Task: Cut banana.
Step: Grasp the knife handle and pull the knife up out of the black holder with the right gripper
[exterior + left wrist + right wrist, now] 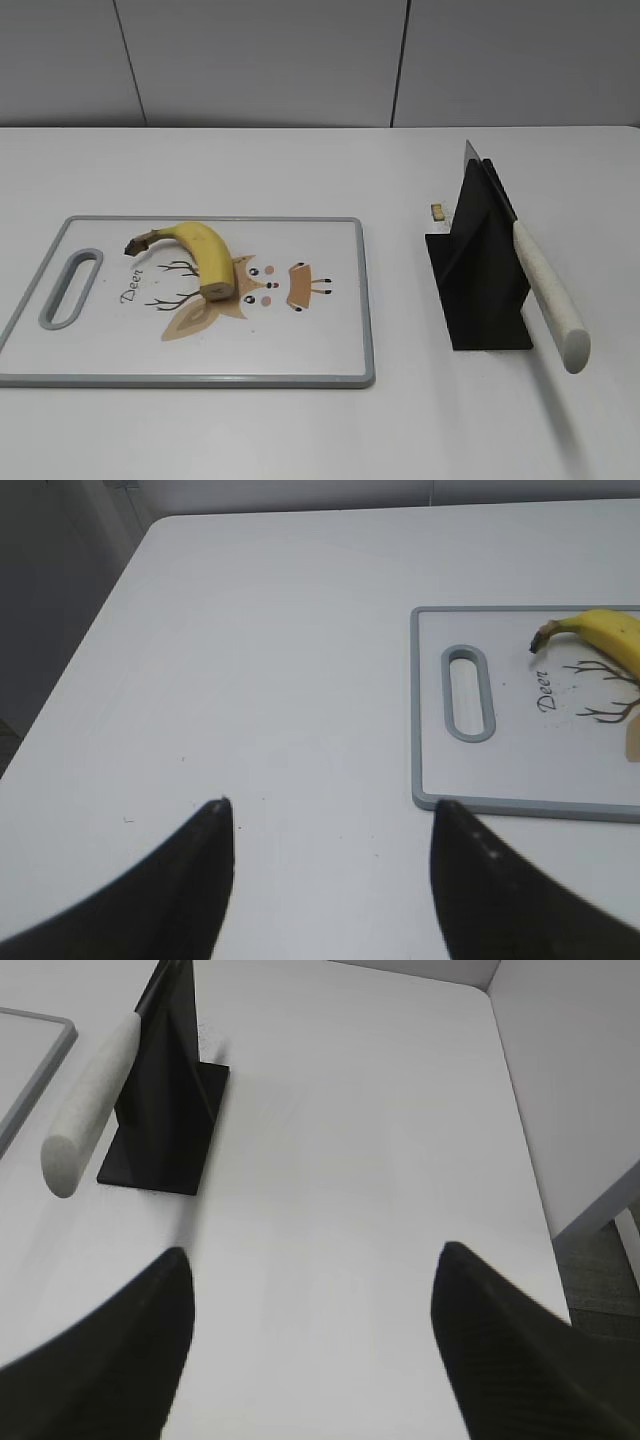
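Next, the robot's right gripper should go to the middle of the knife's white handle (547,288) (95,1097) in the black stand and close there.
The banana (200,254), a short curved yellow piece with a dark stem at the left and a flat cut face at the front, lies on the white cutting board (320,350). Its stem end also shows in the left wrist view (600,632). A knife with a speckled white handle (548,294) rests in a black stand (480,280), also in the right wrist view (92,1100). My left gripper (330,810) is open and empty over bare table left of the board. My right gripper (312,1255) is open and empty right of the stand. Neither gripper shows in the exterior view.
The board (520,805) has a grey rim, a handle slot (469,692) and a tan deer print (262,287). A small tan scrap (437,211) lies behind the stand. The table's right edge (520,1120) drops off beside a wall.
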You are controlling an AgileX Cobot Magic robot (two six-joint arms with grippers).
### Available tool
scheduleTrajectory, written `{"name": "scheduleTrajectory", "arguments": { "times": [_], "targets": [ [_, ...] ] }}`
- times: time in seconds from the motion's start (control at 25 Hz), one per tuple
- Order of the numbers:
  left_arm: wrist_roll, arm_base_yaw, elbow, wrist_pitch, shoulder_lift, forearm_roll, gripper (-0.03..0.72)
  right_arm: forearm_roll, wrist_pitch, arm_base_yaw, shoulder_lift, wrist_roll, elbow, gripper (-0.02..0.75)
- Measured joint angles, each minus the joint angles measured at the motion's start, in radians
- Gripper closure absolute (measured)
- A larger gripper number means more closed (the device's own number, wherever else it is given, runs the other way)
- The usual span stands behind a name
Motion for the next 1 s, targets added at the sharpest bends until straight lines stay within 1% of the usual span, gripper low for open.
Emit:
{"name": "scheduleTrajectory", "arguments": {
  "times": [0.24,0.6,1.0],
  "targets": [
    [0.000,0.000,0.000,0.000,0.000,0.000,0.099,0.005,0.022,0.000,0.040,0.000,-0.009,0.169],
    [0.000,0.000,0.000,0.000,0.000,0.000,0.099,0.020,0.157,0.000,0.252,0.023,-0.143,0.174],
    [0.000,0.000,0.000,0.000,0.000,0.000,0.099,0.020,0.170,0.000,0.446,0.079,-0.238,0.174]
  ]
}}
